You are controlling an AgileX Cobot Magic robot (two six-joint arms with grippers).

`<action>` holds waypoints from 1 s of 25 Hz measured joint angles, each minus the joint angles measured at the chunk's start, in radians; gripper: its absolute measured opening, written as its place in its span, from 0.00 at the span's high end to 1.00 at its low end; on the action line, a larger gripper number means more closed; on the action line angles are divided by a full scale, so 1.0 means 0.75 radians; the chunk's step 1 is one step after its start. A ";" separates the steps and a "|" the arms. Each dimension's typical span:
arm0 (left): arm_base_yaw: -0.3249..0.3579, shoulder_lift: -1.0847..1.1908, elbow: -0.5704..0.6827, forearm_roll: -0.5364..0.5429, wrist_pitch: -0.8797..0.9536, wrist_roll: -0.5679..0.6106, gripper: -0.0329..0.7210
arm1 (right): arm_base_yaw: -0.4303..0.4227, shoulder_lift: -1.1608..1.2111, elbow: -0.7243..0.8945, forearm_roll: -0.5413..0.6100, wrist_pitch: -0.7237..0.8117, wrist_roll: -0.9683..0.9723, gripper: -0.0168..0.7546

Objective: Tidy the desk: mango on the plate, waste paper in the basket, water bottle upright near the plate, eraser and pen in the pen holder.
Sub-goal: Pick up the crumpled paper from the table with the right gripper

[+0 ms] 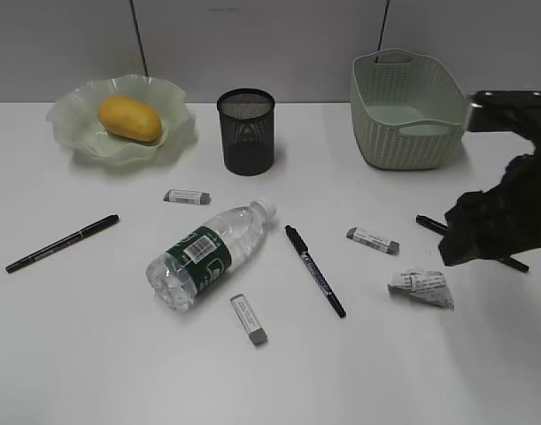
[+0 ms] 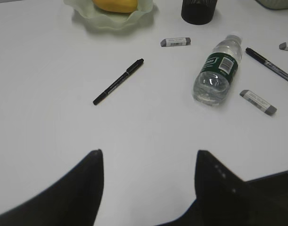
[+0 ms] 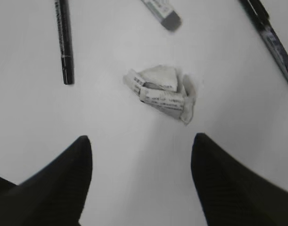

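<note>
My right gripper closes next on the middle of the waste paper (image 1: 422, 285) (image 3: 164, 95), because the paper should go in the basket.
The mango (image 1: 128, 118) lies on the pale green plate (image 1: 75, 133). The water bottle (image 1: 204, 257) lies on its side mid-desk. The waste paper (image 1: 421, 289) lies at the right. Three erasers (image 1: 187, 197) (image 1: 373, 240) (image 1: 250, 319) and three pens (image 1: 63, 243) (image 1: 314, 270) (image 1: 427, 223) lie scattered. The pen holder (image 1: 246, 131) and basket (image 1: 410, 111) stand at the back. My right gripper (image 3: 141, 137) is open and empty, just short of the paper (image 3: 161, 93). My left gripper (image 2: 148, 153) is open and empty over bare desk, well short of a pen (image 2: 118, 81) and the bottle (image 2: 217, 70).
My right arm (image 1: 496, 226) covers part of the rightmost pen. In the right wrist view a pen (image 3: 63, 40) lies left of the paper, an eraser (image 3: 161, 10) beyond it and another pen (image 3: 273, 40) to the right. The left arm is outside the exterior view.
</note>
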 joint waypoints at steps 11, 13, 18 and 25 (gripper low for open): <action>0.000 0.000 0.000 0.000 0.000 0.000 0.34 | 0.035 0.218 -0.037 -0.035 -0.106 -0.697 0.20; 0.000 0.000 0.000 0.000 0.000 0.000 0.34 | 0.035 0.282 -0.054 -0.070 -0.110 -0.730 0.19; 0.000 0.000 0.000 0.000 0.000 0.000 0.34 | 0.036 0.421 -0.109 -0.093 -0.116 -0.745 0.19; 0.000 0.000 0.000 0.000 0.000 0.000 0.34 | 0.040 0.559 -0.150 -0.098 -0.166 -0.746 0.25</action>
